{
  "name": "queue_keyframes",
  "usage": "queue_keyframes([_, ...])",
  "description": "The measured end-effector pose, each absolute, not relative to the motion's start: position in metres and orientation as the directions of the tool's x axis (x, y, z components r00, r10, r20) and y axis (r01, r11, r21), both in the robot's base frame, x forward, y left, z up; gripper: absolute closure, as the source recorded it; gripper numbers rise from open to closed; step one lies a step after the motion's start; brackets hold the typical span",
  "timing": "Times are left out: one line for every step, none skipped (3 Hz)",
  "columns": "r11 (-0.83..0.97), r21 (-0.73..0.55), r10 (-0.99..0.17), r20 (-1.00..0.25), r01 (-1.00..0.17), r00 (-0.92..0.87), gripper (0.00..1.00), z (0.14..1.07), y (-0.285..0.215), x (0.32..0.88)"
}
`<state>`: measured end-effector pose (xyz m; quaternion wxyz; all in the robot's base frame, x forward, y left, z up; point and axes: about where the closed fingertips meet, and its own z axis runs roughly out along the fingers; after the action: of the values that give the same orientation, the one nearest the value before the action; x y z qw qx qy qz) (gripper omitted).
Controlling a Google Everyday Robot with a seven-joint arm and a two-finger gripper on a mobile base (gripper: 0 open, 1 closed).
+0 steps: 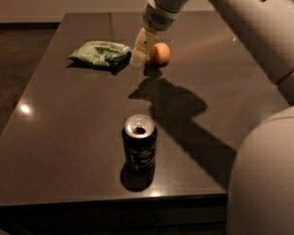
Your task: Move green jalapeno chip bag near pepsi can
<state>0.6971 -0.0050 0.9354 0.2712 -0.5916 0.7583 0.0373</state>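
Note:
My gripper needs to grip the end (123, 53) of the green jalapeno chip bag that is closest to the orange fruit.
The green jalapeno chip bag (99, 54) lies flat at the far left of the dark table (63, 131). The pepsi can (139, 148) stands upright near the table's front edge, silver top showing. My gripper (139, 53) hangs from the arm that comes in from the upper right. It hovers just right of the bag's right end and just left of a round orange fruit (159, 53). It holds nothing that I can see.
The orange fruit sits on the table right of the gripper. My arm and body fill the right side of the view and cast a broad shadow (179, 111) across the table's middle. The floor (14, 62) lies beyond the table's left edge.

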Motion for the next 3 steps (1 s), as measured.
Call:
queue_keyframes([0.291, -0.252, -0.876, -0.458, -0.923, -0.151, 0.0, 0.918, 0.03, 0.718])
queue_keyframes([0.271, -0.238, -0.877, -0.459, -0.933, -0.138, 0.0, 0.9, 0.059, 0.733])
queue_keyframes([0.24, -0.231, -0.882, -0.458, -0.943, -0.112, 0.0, 0.884, 0.083, 0.743])
